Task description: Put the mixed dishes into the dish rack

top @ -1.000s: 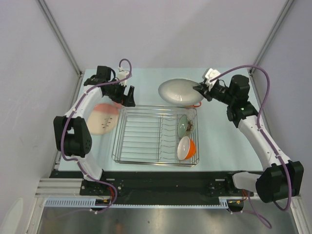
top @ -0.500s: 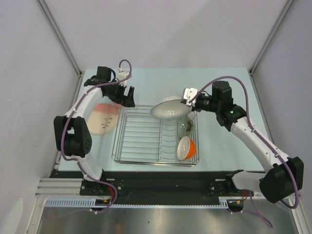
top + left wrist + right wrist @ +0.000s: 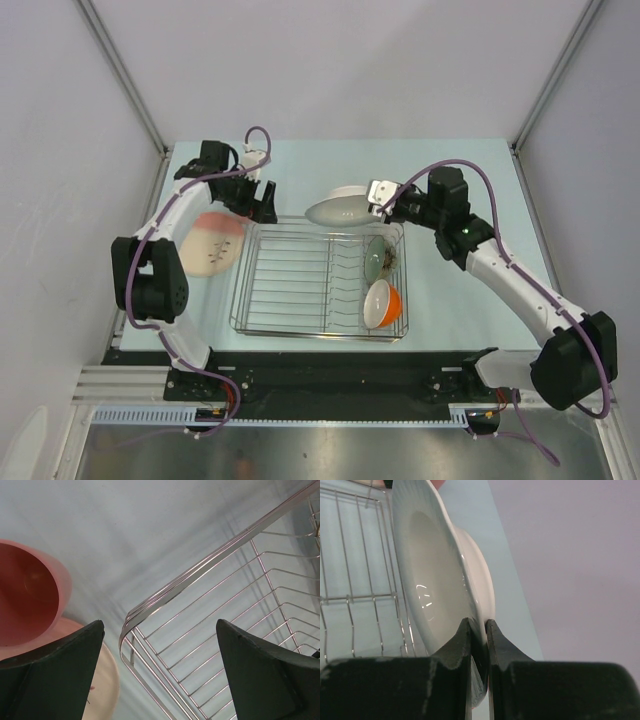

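My right gripper has the white plate. It will let go of the plate between the sage-green bowl and the rack's far edge (image 3: pixel 357 222).
The silver wire dish rack (image 3: pixel 300 285) stands mid-table. A sage-green bowl (image 3: pixel 377 262) and an orange white-lined bowl (image 3: pixel 381 303) stand on edge at its right end. My right gripper (image 3: pixel 378 198) is shut on the rim of the white plate (image 3: pixel 338 210) and holds it tilted above the rack's far edge; the right wrist view shows the plate (image 3: pixel 435 580) pinched in that gripper (image 3: pixel 478 622) over the rack wires (image 3: pixel 350 597). My left gripper (image 3: pixel 262 205) is open and empty above the rack's far left corner (image 3: pixel 210 560). The pink tumbler (image 3: pixel 27 600) stands upright beside it. The orange mug is hidden.
The large pink-and-cream leaf-patterned plate (image 3: pixel 213 242) lies flat on the table left of the rack, its edge under my left finger (image 3: pixel 107 690). The left half of the rack holds nothing. Grey walls close in the table on both sides and at the back.
My right arm has carried the white plate leftwards and nearer, from the back of the table to above the rack's far edge. The left arm has hardly moved.
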